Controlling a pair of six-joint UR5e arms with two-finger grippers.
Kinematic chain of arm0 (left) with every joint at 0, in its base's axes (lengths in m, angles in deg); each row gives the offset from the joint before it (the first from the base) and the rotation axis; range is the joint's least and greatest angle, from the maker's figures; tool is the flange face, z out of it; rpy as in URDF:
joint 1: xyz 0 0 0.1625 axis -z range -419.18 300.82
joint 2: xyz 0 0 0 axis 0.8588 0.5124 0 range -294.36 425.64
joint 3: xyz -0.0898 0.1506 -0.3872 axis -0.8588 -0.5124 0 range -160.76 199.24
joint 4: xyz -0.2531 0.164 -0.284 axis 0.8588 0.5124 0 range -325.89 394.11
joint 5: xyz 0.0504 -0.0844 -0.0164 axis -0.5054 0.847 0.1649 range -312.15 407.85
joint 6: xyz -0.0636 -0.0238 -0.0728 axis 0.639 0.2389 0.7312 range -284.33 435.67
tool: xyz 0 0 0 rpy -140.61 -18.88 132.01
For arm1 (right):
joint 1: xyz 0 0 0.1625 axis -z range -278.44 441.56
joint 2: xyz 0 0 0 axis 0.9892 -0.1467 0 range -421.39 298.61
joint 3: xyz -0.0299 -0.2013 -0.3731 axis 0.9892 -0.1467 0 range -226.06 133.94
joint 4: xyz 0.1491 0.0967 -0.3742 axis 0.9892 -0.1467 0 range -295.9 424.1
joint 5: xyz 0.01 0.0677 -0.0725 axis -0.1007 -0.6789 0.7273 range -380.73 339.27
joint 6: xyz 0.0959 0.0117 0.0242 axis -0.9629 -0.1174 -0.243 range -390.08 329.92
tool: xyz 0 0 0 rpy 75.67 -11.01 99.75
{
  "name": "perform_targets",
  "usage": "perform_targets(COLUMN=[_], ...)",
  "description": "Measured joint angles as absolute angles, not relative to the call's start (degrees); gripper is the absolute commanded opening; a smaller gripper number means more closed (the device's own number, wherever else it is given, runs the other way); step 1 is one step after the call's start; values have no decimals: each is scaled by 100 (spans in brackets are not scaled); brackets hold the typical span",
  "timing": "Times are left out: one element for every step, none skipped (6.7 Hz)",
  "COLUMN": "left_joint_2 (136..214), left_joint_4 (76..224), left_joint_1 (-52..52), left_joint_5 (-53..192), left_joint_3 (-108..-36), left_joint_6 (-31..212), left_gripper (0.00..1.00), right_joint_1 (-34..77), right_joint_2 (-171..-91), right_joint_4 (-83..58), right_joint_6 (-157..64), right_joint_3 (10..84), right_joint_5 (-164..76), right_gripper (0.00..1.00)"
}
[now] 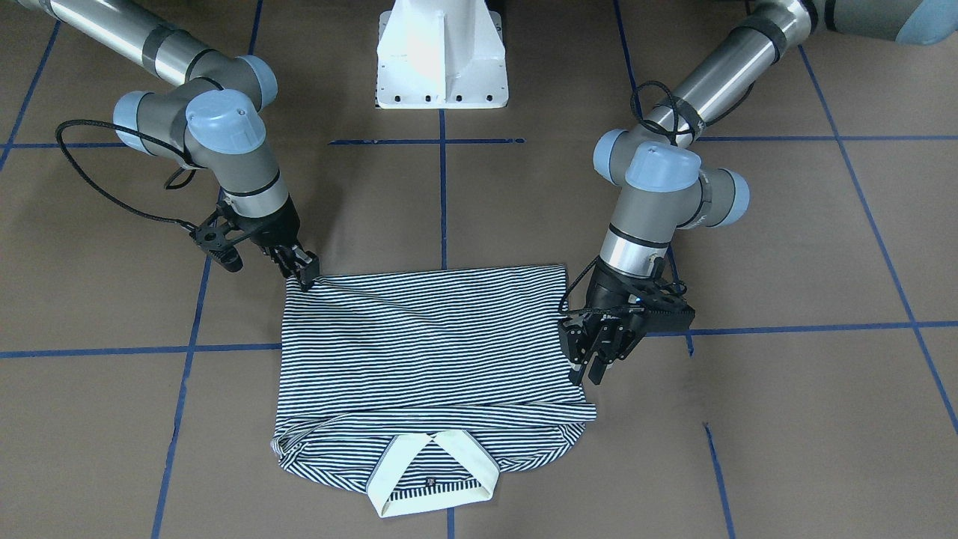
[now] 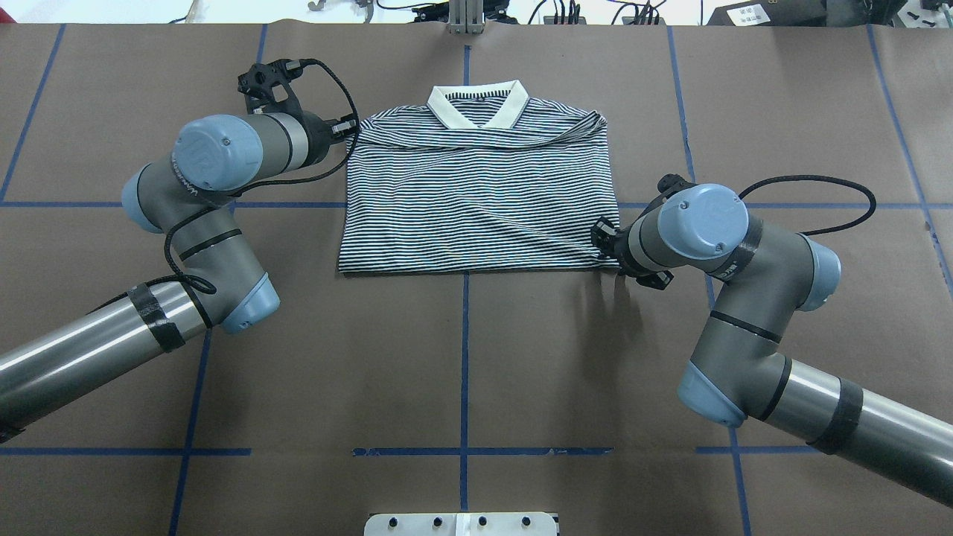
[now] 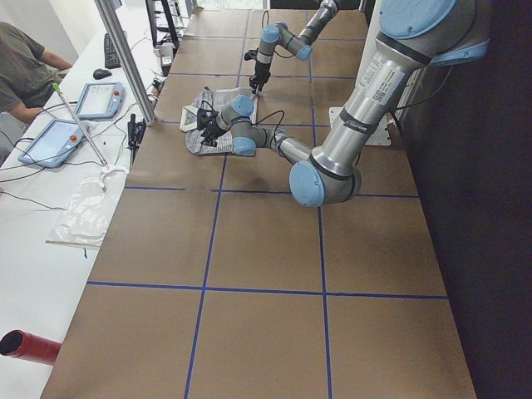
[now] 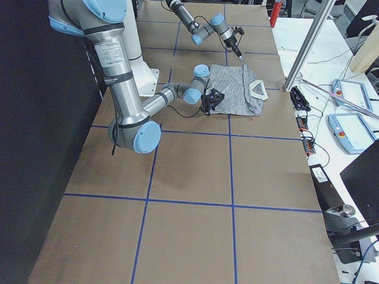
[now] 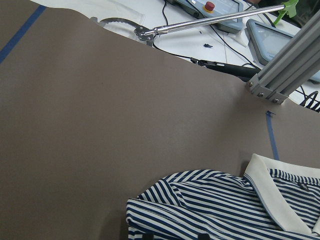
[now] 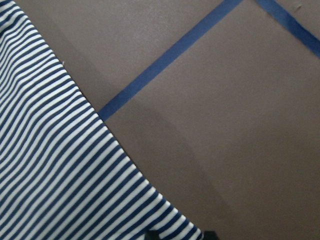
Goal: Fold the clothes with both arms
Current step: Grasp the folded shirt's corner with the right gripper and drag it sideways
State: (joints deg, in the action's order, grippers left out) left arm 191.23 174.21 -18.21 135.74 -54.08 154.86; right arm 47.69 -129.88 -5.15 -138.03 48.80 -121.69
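Observation:
Next, my right gripper lets go of the striped polo shirt's hem corner on the brown table [image 1: 329,95] beside the white pedestal base.
The striped polo shirt [image 1: 426,352] lies flat on the brown table with its sleeves folded in. Its cream collar [image 1: 434,471] is on the side away from the robot. It also shows in the overhead view [image 2: 476,201]. My right gripper [image 1: 305,278] is at the hem corner nearest my right arm, its fingers still apart at the cloth; creases run out from that corner [image 2: 601,240]. My left gripper [image 1: 590,374] hangs at the shirt's side edge near the shoulder [image 2: 348,128], its fingers slightly apart. The left wrist view shows the folded shoulder [image 5: 215,205]. The right wrist view shows the hem edge [image 6: 60,165].
The white pedestal base [image 1: 441,60] stands at the table's robot side. Blue tape lines [image 2: 465,357] grid the table. Beyond the collar side are an aluminium post [image 3: 125,58], tablets [image 3: 96,100], cables and a seated person [image 3: 21,66]. A red cylinder [image 3: 29,345] lies there too.

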Motion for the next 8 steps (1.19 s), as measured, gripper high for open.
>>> perform_targets(left_joint_2=[19123,19125,19132,19136,19137,19132,19124,19121], left_joint_4=[17421,17421,17425,17451,17486,17551,17803,18154], left_joint_1=[-1822,-1822,-1825,-1851,-1922,-1993,-2021,-2029], left_joint_5=[13574,13574,13576,13582,13590,13723,14152,14673], left_joint_3=[-5404,-5400,-5404,-5469,-5635,-5843,-5994,-6121], left_joint_6=[15486,15488,15507,15571,15643,15666,15747,16028], left_gripper=[41,41,41,40,40,40,45,51], right_joint_1=[4767,4765,4781,4898,5195,5675,6304,7009], right_joint_2=[-12999,-13032,-13195,-13594,-14085,-14558,-14911,-15139], right_joint_4=[-510,-508,-511,-521,-529,-535,-560,-598], right_joint_6=[-13807,-13809,-13809,-13821,-13930,-14239,-14649,-14970], right_joint_3=[4931,5007,5261,5869,6602,7331,7907,8237], right_joint_5=[-12171,-12174,-12199,-12292,-12407,-12480,-12523,-12526], right_gripper=[0,0,0,0,0,0,0,99])
